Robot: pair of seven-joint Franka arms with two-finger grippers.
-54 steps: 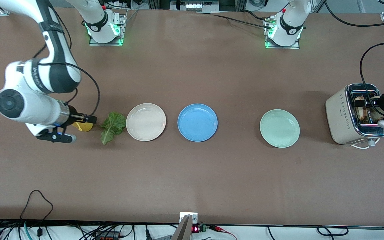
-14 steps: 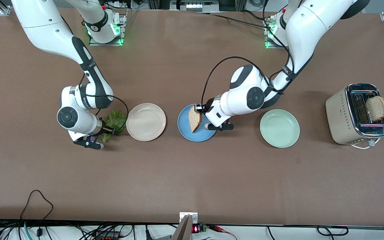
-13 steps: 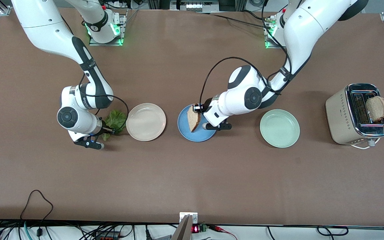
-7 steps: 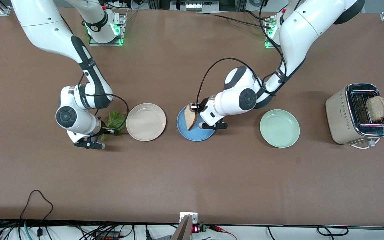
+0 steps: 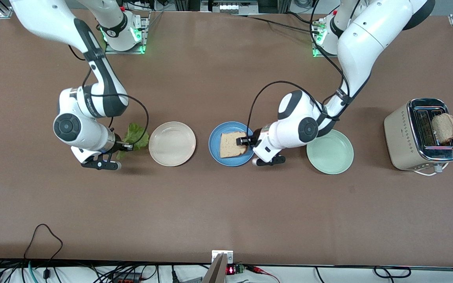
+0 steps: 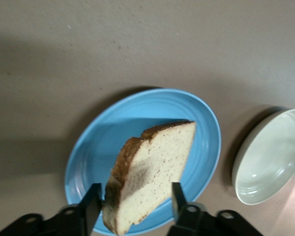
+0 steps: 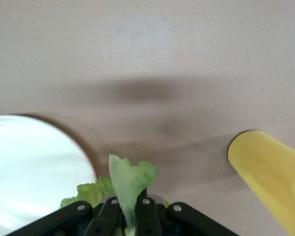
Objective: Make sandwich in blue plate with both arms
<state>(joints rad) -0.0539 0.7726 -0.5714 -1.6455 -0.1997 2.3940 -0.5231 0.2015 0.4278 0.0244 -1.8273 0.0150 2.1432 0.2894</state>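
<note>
The lettuce leaf, now held beside the cream-white plate, will be let go by my right gripper on top of the bread slice (image 5: pixel 239 147) lying on the blue plate.
The blue plate (image 5: pixel 215 135) sits mid-table and also shows in the left wrist view (image 6: pixel 113 132). One bread slice (image 5: pixel 230 144) lies flat on it. My left gripper (image 5: pixel 246 140) is open at the slice's edge on the mint-plate side, its fingers (image 6: pixel 91 209) standing either side of the slice (image 6: pixel 157 167) without clamping it. My right gripper (image 5: pixel 126 146) is shut on the ruffled green lettuce leaf (image 5: pixel 134 133), beside the cream-white plate (image 5: pixel 171 143); the leaf (image 7: pixel 128 184) sticks out between its shut fingers. A second bread slice (image 5: pixel 444 127) stands in the toaster.
The toaster (image 5: pixel 403 135) stands at the left arm's end. The pale mint-green plate (image 5: pixel 334 155) lies between it and the blue plate, partly under the left arm. A yellow object (image 7: pixel 270 169) lies near the right gripper. The cream-white plate also shows in both wrist views (image 6: pixel 270 157) (image 7: pixel 29 162).
The left gripper has laid the upright slice flat on the blue plate, opened, and drawn back toward the mint-green plate. The right arm has shifted slightly toward its end, now holding the lettuce.
</note>
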